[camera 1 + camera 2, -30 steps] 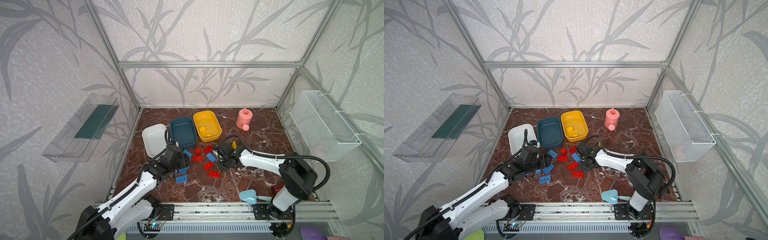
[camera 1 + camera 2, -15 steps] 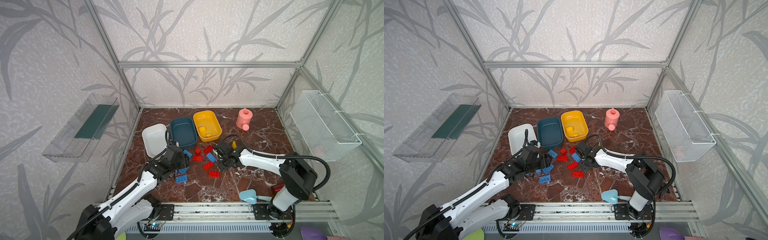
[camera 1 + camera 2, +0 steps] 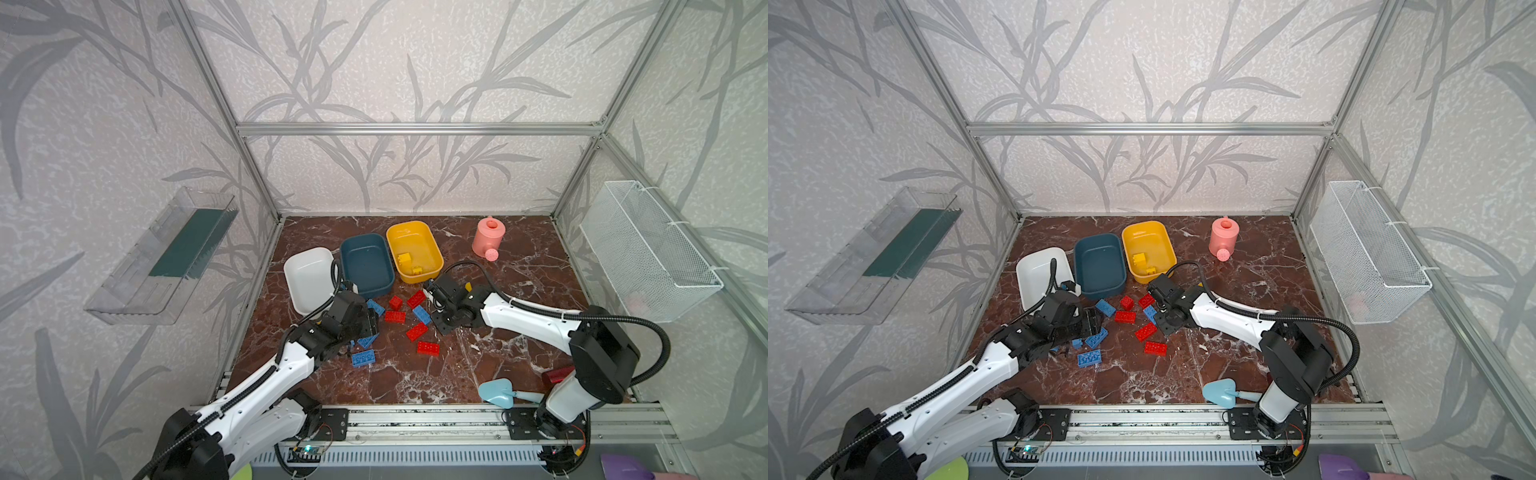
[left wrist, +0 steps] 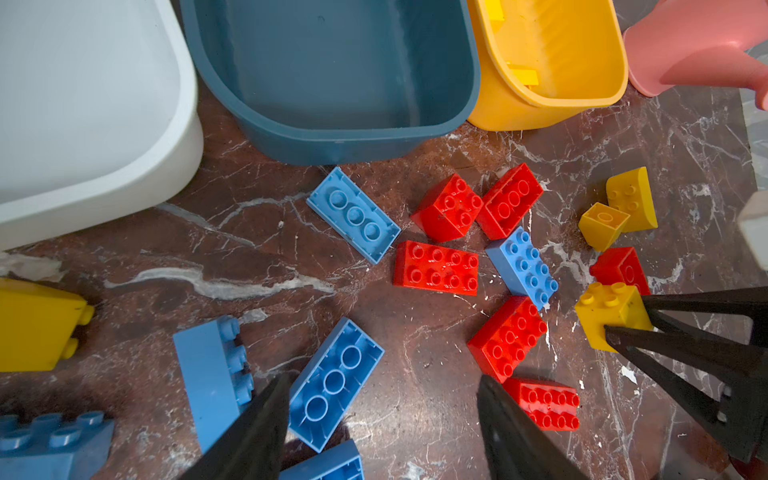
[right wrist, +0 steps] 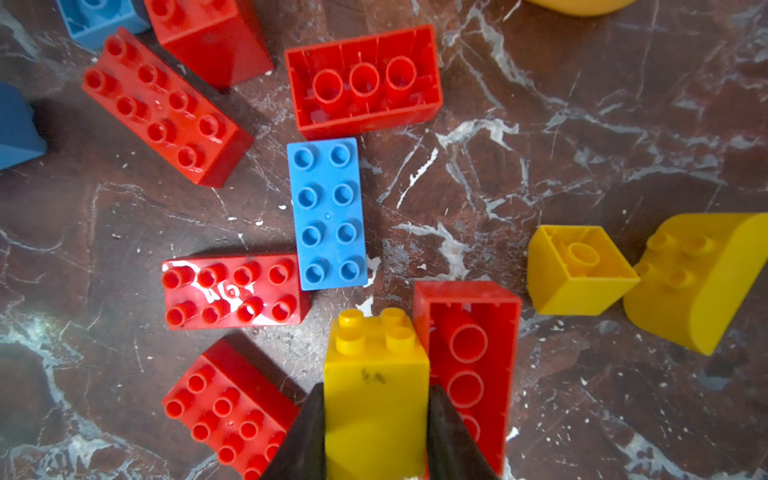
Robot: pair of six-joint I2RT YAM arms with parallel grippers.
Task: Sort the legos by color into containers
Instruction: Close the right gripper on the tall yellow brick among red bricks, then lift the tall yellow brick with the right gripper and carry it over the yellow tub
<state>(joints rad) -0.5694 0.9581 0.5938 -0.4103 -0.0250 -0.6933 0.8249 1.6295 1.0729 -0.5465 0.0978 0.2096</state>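
My right gripper's finger is crowded with an upturned red lego against the yellow lego, so I should open, separate them and take the yellow lego (image 5: 376, 408) alone.
My right gripper (image 5: 376, 392) is shut on a yellow lego (image 5: 374, 361), low over the table among red legos (image 5: 232, 291) and a blue one (image 5: 328, 212). In the left wrist view that same yellow lego (image 4: 609, 316) sits between two black fingers. My left gripper (image 4: 384, 378) is open above an upturned blue lego (image 4: 334, 382), with nothing between its jaws. The white (image 3: 307, 274), teal (image 3: 365, 264) and yellow (image 3: 415, 241) containers stand in a row behind the pile. Two yellow legos (image 3: 404, 258) lie in the yellow one.
A pink watering can (image 3: 488, 237) stands right of the yellow tub. A white wire basket (image 3: 648, 249) hangs on the right wall and a clear shelf (image 3: 166, 257) on the left. A light blue scoop (image 3: 496, 390) lies near the front edge.
The right gripper's jaws have drawn in onto the yellow lego. The right arm has risen a little; the left arm has stayed where it was.
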